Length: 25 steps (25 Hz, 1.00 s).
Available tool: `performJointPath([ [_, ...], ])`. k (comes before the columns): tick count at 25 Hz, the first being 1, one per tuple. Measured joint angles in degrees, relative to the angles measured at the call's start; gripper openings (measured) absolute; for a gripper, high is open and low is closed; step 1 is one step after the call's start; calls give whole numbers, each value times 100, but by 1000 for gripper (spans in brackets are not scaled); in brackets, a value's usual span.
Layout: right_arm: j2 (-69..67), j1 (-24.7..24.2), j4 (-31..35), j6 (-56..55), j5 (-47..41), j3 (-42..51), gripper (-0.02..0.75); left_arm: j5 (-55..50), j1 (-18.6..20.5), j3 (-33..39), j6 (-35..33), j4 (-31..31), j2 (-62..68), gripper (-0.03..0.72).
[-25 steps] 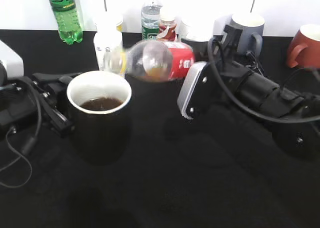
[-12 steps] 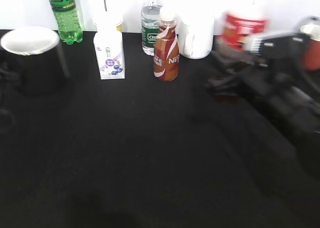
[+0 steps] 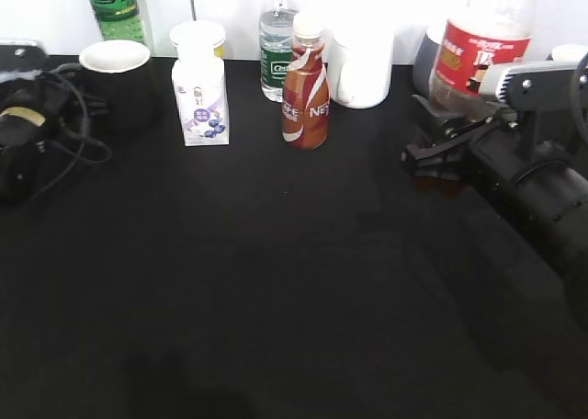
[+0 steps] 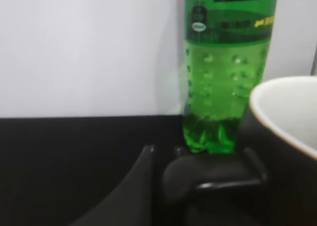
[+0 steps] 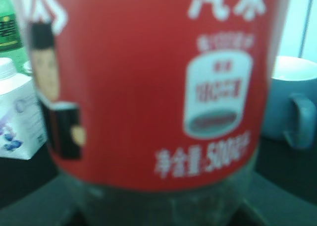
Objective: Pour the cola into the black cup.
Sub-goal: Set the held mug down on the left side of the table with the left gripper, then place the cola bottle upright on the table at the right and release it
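My right gripper needs to put the cola down and let go of it on the tabletop (image 3: pixel 424 127) close in front of the grey-blue mug, next to the white mug.
The cola (image 3: pixel 480 42) stands upright at the right back, clear with a red label. My right gripper (image 3: pixel 443 148) is shut on its lower body. The label fills the right wrist view (image 5: pixel 148 87). The black cup (image 3: pixel 115 70), white inside, is at the back left in front of the green bottle (image 3: pixel 115 5). My left gripper (image 3: pixel 55 97) reaches to it from the left. In the left wrist view the cup (image 4: pixel 290 122) is at the right edge and its black handle (image 4: pixel 213 174) sits in my left gripper (image 4: pixel 193 184), which is shut on it.
Along the back wall stand a white carton (image 3: pixel 200 97), a yellow-lidded can (image 3: pixel 197 35), a water bottle (image 3: pixel 276 42), an orange-brown coffee bottle (image 3: pixel 305 88) and a white mug (image 3: pixel 360 65). A grey-blue mug (image 5: pixel 290 107) is behind the cola. The tabletop (image 3: pixel 276 281) is black.
A second ago the cola lay tilted over the cup at mid-table. My right arm has since raised it upright and drawn back right. My left arm has carried the cup to the back left.
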<state>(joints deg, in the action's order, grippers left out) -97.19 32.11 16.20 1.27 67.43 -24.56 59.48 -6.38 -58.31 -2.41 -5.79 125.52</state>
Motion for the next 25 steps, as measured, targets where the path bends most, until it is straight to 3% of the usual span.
performJointPath([
  [3, 6, 0, 170, 18, 0, 0, 376, -34, 0, -125, 97, 61, 122, 74],
  [8, 6, 0, 260, 42, 0, 0, 376, 43, -5, 444, 103, 135, -122, 267],
  [12, -340, -194, 593, 572, -6, -402, 376, 173, -5, 1712, 103, 112, -909, 279],
  [16, -1312, -1305, -313, 247, 0, -1268, 375, 91, -110, 2649, 103, 84, -1969, 279],
  [20, -2379, -1380, -645, 46, 0, -2462, 375, -719, -543, 2878, 103, 115, -2832, 280],
  [25, -3125, -1410, -659, 47, -29, -3371, 377, -859, -566, 2878, 103, 120, -3339, 280],
])
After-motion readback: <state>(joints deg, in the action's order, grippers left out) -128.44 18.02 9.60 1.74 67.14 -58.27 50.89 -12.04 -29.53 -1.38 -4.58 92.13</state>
